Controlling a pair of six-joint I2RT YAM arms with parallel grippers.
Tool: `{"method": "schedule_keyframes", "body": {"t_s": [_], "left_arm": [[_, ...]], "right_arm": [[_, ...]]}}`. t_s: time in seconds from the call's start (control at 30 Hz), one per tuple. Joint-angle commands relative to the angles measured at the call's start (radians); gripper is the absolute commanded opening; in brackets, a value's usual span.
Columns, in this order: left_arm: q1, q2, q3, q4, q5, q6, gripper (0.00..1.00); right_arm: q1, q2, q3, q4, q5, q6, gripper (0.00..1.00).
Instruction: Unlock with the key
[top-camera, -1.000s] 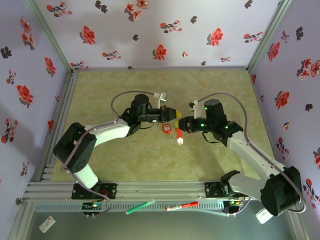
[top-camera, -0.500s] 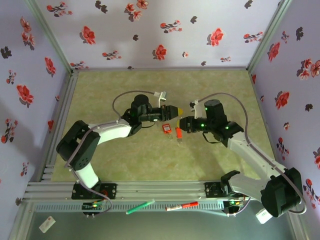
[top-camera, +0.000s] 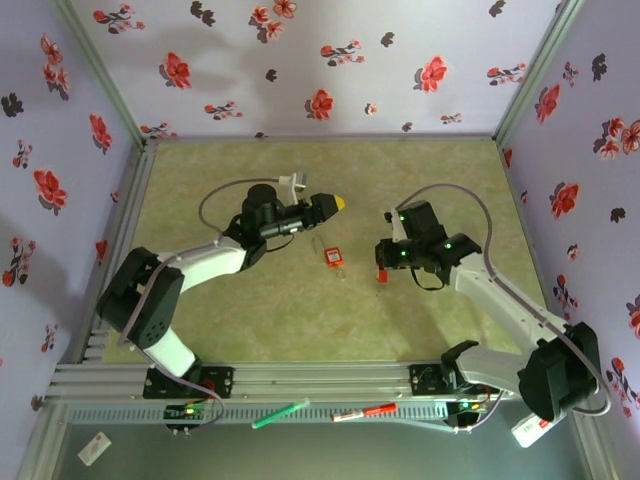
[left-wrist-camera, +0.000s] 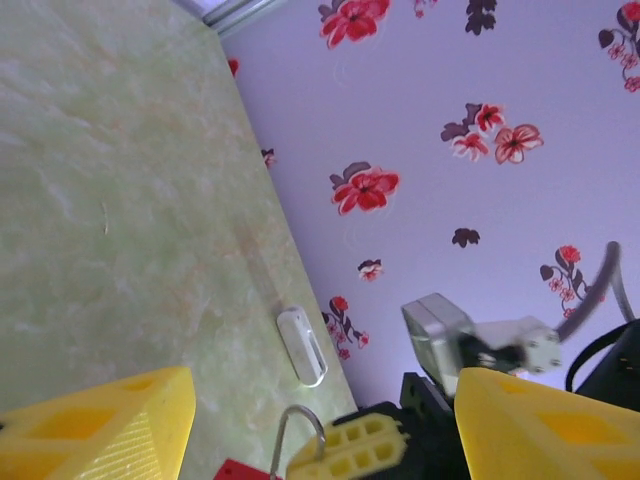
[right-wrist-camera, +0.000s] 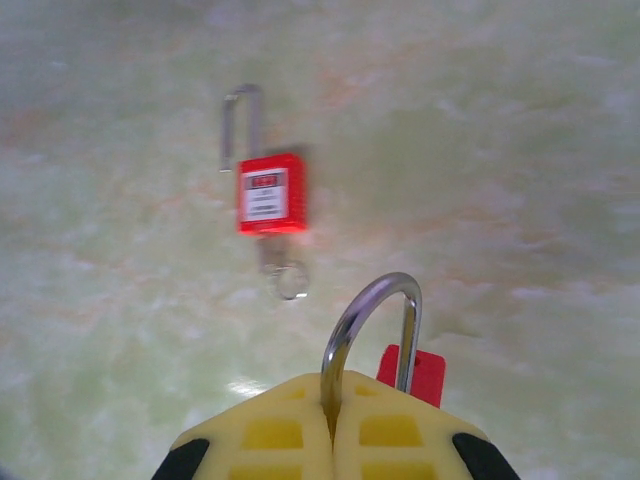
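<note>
My right gripper is going to release the hanging red padlock on the green table (right-wrist-camera: 436, 308), setting it close beside the padlock that is lying there.
A red padlock (right-wrist-camera: 270, 193) lies flat on the green table with its silver shackle (right-wrist-camera: 240, 120) pointing away; a key with a small ring (right-wrist-camera: 290, 278) sticks out of its bottom. From above, this padlock (top-camera: 332, 256) lies between the arms. My right gripper (right-wrist-camera: 333, 385) is shut on the shackle (right-wrist-camera: 370, 320) of a second red padlock (right-wrist-camera: 412, 372), whose body hangs under the fingers, to the right of the lying one (top-camera: 382, 268). My left gripper (top-camera: 325, 205) is open, up and left of the lying padlock, with nothing between its yellow fingers (left-wrist-camera: 100, 430).
A small white piece (left-wrist-camera: 302, 345) lies at the foot of the flowered wall. The aluminium frame rail (top-camera: 300, 385) runs along the near edge, with a green pen (top-camera: 280, 413) and a red marker (top-camera: 365, 411) in front of it.
My left gripper has opened and drawn back up and left from the padlock. My right gripper has shifted right and toward me with the second padlock held by its shackle.
</note>
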Motion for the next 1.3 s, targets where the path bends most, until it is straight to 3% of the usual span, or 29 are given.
{"method": "schedule_keyframes", "body": {"t_s": [0.0,0.3,0.77,0.97,1.27], "left_arm": [[0.043,-0.095,-0.038,-0.041,-0.042,0.032,0.70],[0.145,-0.301,-0.088,-0.278,-0.054,0.142,0.70],[0.257,-0.483,-0.225,-0.378,-0.048,0.149,0.69],[0.279,-0.511,-0.254,-0.396,-0.043,0.142,0.69],[0.295,-0.552,-0.264,-0.446,-0.041,0.158,0.69]], "right_arm": [[0.010,0.049,0.083,-0.120,0.238,-0.024,0.00],[0.041,0.268,0.253,-0.306,0.538,-0.031,0.00],[0.177,0.754,0.522,-0.462,0.961,0.032,0.00],[0.264,0.967,0.640,-0.493,0.981,0.096,0.00],[0.315,1.025,0.663,-0.449,0.873,0.161,0.00]]}}
